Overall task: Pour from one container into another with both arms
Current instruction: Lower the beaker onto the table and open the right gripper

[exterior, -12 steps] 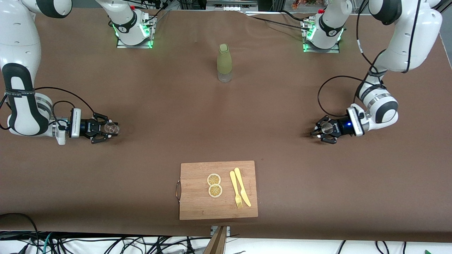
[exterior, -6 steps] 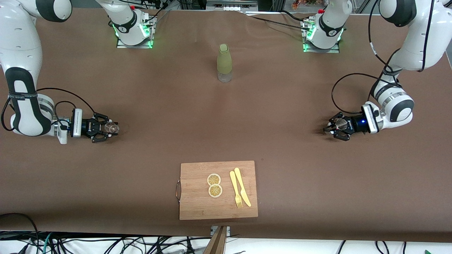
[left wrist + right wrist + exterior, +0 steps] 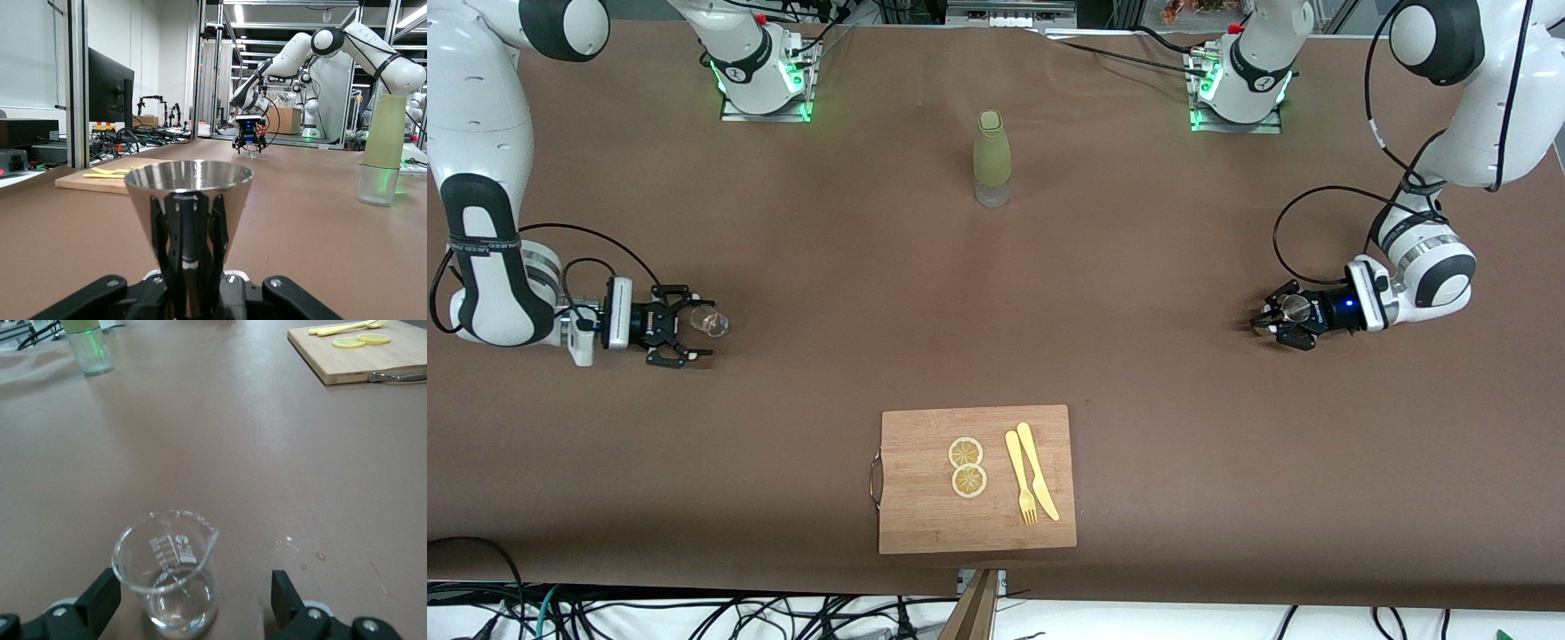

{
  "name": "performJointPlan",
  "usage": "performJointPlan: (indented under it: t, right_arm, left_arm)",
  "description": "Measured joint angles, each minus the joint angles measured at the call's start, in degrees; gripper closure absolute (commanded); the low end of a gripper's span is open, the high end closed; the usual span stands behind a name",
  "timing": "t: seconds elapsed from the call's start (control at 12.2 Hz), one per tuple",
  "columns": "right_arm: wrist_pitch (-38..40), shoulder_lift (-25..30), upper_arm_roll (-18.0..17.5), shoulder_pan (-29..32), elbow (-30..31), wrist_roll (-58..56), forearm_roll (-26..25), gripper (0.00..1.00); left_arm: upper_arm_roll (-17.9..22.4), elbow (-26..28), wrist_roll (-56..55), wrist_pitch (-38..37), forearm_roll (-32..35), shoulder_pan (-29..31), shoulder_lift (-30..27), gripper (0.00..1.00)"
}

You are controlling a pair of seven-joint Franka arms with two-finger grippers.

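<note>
My left hand should set the metal cup upright on the bare brown table at the left arm's end [image 3: 1286, 324].
A clear glass beaker [image 3: 710, 320] with a little clear liquid stands on the brown table toward the right arm's end. My right gripper [image 3: 685, 327] is open around it. In the right wrist view the beaker [image 3: 170, 577] sits between the spread fingers [image 3: 100, 600], touching neither. Toward the left arm's end, my left gripper [image 3: 1272, 320] is shut on a shiny metal cone-shaped cup [image 3: 1294, 308], low over the table. The left wrist view shows the metal cup [image 3: 189, 200] upright in the left gripper [image 3: 190, 267], with the right gripper [image 3: 250, 143] far off.
A pale green bottle [image 3: 992, 160] stands mid-table, nearer the robots' bases. A wooden cutting board [image 3: 925, 516] lies near the front camera's edge, bearing two lemon slices [image 3: 967, 467] and a yellow fork and knife [image 3: 1032, 484].
My right gripper has opened and let go of the beaker, which now stands on the table. The left arm has carried the metal cup farther toward its own end of the table.
</note>
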State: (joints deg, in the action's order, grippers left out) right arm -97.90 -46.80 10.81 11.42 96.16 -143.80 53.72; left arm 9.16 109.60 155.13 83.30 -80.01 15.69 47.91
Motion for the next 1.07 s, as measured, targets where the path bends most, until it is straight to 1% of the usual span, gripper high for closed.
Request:
performJointPlan:
  t: [0.33,0.41,0.49,0.74,1.07]
  right_arm:
    - [-0.7,0.9,0.5,0.2,-3.6,2.1,-4.8,0.0]
    - [-1.7,1.9,0.6,0.2,-4.1,3.8,-6.9,0.0]
    - [-2.7,3.5,0.5,0.1,-4.3,6.9,-10.1,0.0]
    - [-4.8,11.0,0.2,-2.7,-3.6,20.6,-19.9,0.0]
    - [-8.2,21.7,-0.2,-12.3,-0.6,47.9,-35.0,0.0]
  left_arm:
    - [0.2,-1.1,0.6,-0.4,0.7,1.2,1.5,1.0]
    - [0.3,-1.3,0.6,-0.4,1.4,1.6,1.5,1.0]
    - [0.3,-1.6,0.6,-0.4,2.0,2.0,1.5,1.0]
    - [0.4,-2.4,0.6,-0.5,4.0,3.5,1.6,1.0]
    - [0.4,-2.9,0.6,-0.5,4.4,3.9,1.9,1.0]
